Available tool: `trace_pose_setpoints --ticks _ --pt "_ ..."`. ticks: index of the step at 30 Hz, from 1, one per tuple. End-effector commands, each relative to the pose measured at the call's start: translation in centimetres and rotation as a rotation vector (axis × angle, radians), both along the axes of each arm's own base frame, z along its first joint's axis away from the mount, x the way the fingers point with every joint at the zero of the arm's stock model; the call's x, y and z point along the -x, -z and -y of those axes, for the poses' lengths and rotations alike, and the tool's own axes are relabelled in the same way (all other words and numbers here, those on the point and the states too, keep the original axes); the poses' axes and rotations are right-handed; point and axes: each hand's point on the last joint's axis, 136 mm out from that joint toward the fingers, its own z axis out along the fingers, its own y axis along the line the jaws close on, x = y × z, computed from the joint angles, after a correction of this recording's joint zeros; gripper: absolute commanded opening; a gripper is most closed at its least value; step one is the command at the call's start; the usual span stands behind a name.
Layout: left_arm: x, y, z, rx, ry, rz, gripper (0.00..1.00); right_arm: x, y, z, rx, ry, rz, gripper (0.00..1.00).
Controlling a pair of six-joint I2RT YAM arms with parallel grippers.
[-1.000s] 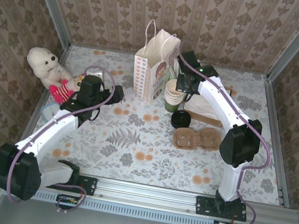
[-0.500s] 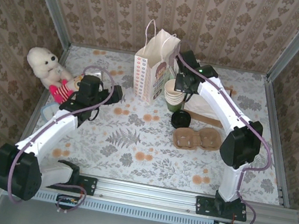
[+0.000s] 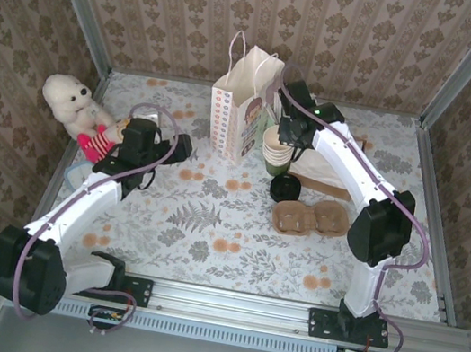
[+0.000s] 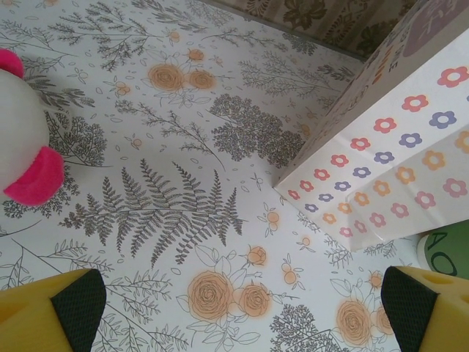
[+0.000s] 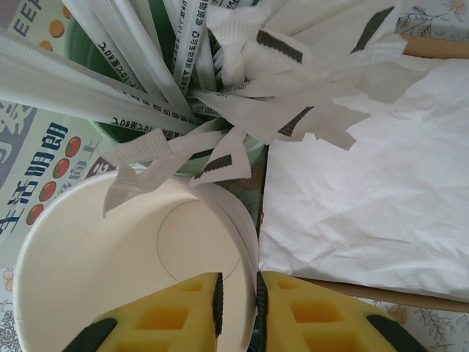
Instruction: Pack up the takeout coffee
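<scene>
The nested rims of the stack are crowded together in the fingers of my right gripper. I should open it and pinch only the top cup's rim (image 5: pixel 231 236) before lifting.
My right gripper (image 3: pixel 287 134) (image 5: pixel 238 284) hangs over the stack of cream paper cups (image 3: pixel 275 149). Its fingers straddle the rim of the top cup (image 5: pixel 132 242), one inside and one outside. The outer pad (image 5: pixel 261 308) lies on the wall and the inner pad stands a little off it, so the jaws are narrowly open. A black round lid (image 3: pixel 285 188) sits just in front of the stack; I cannot tell whether it tops the takeout coffee. My left gripper (image 3: pixel 184 146) (image 4: pixel 243 297) is wide open and empty over the cloth beside the flowered paper bag (image 3: pixel 243 104) (image 4: pixel 396 161).
A green cup of wrapped straws (image 5: pixel 146 66) stands behind the cream cups, against the bag. White crumpled paper (image 5: pixel 366 191) (image 3: pixel 319 168) lies to their right. A cardboard cup carrier (image 3: pixel 309 216) lies in front. A white plush toy (image 3: pixel 71 101) sits at the far left.
My right gripper's jaws have eased apart a little around the cup rim. The right arm has barely shifted, and the left arm has stayed still.
</scene>
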Motion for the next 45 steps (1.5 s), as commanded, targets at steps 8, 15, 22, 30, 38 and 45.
trace_pose_setpoints --ticks 8,15,22,30,38,45 --pt "-0.2 0.3 0.4 0.023 0.011 -0.024 1.00 0.1 1.7 1.1 0.024 0.041 -0.032 0.26" --pt "-0.3 0.4 0.6 0.022 0.021 -0.024 1.00 0.0 1.5 0.9 0.015 0.030 -0.019 0.12" --pt "-0.3 0.4 0.5 0.018 0.020 -0.030 1.00 -0.1 0.6 -0.2 -0.046 -0.005 0.006 0.00" --pt "-0.4 0.1 0.5 0.018 0.028 -0.017 1.00 0.2 -1.1 -1.2 -0.103 -0.051 0.029 0.00" --pt "-0.4 -0.2 1.6 0.046 0.086 -0.023 1.00 0.1 -3.8 -1.5 -0.150 -0.047 0.143 0.00" --pt "-0.4 -0.5 2.8 0.070 0.155 -0.022 1.00 0.3 -3.5 -2.0 -0.215 -0.061 0.125 0.00"
